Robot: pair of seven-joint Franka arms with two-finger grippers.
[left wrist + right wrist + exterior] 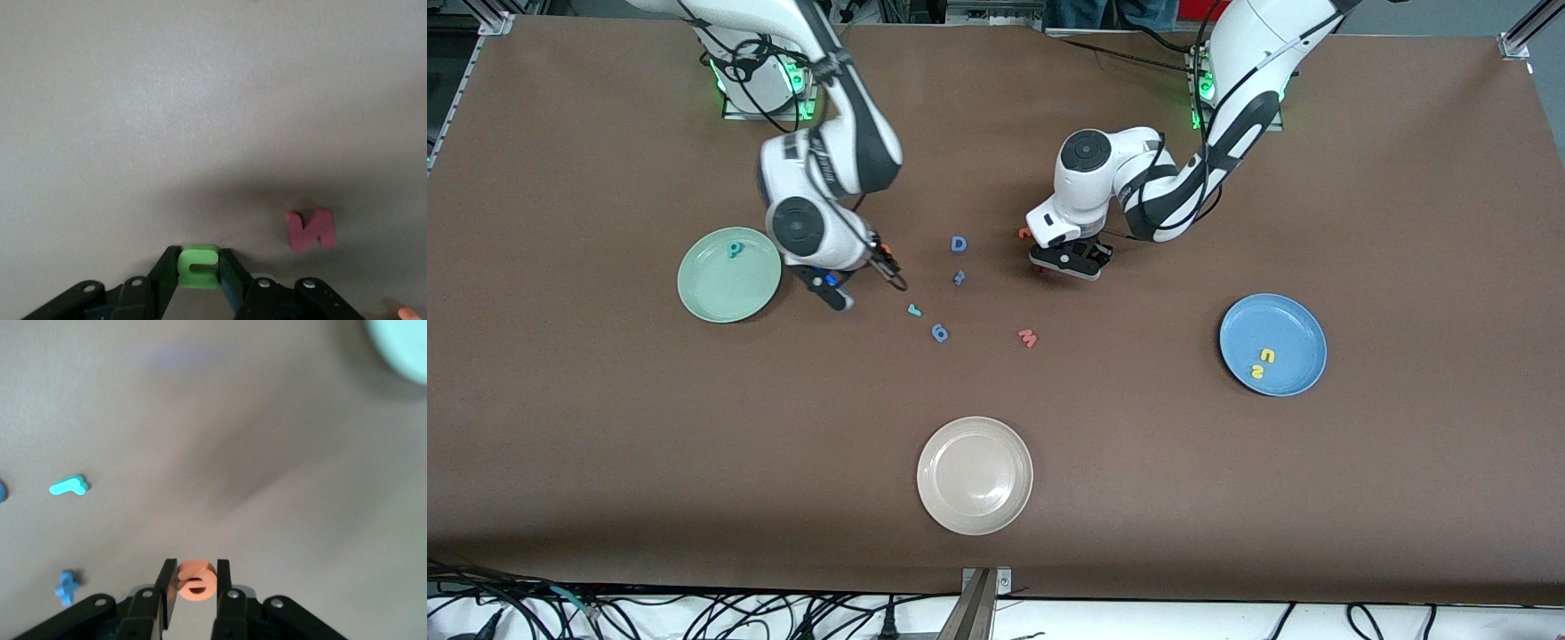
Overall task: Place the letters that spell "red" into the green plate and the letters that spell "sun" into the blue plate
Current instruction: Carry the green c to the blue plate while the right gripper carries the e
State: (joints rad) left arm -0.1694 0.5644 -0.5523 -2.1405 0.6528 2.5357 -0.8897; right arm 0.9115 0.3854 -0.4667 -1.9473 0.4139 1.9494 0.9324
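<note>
The olive-green letter will leave my left gripper in the blue plate (1282, 377), beside the two yellow letters.
My left gripper (1063, 260) is shut on the olive-green "u"/"n" letter (198, 267), low over the table beside a small orange letter (1024, 233). My right gripper (889, 271) is shut on the orange "e" (197, 579), between the green plate (729, 302) and the loose letters. The teal "d"/"p" (735, 250) lies in the green plate. A yellow "s" (1256, 372) and a yellow "u"/"n" (1266, 356) lie in the blue plate (1294, 316). The teal "r" (913, 310) lies on the table near the right gripper, and shows as the teal "r" (69, 485) in the right wrist view.
A blue "D" (958, 244), a small blue letter (959, 277), another blue letter (939, 332) and a pink "w" (1028, 337) lie mid-table. A beige plate (975, 511) stands nearer the front camera. A pink "N" (310, 230) shows close to the left gripper.
</note>
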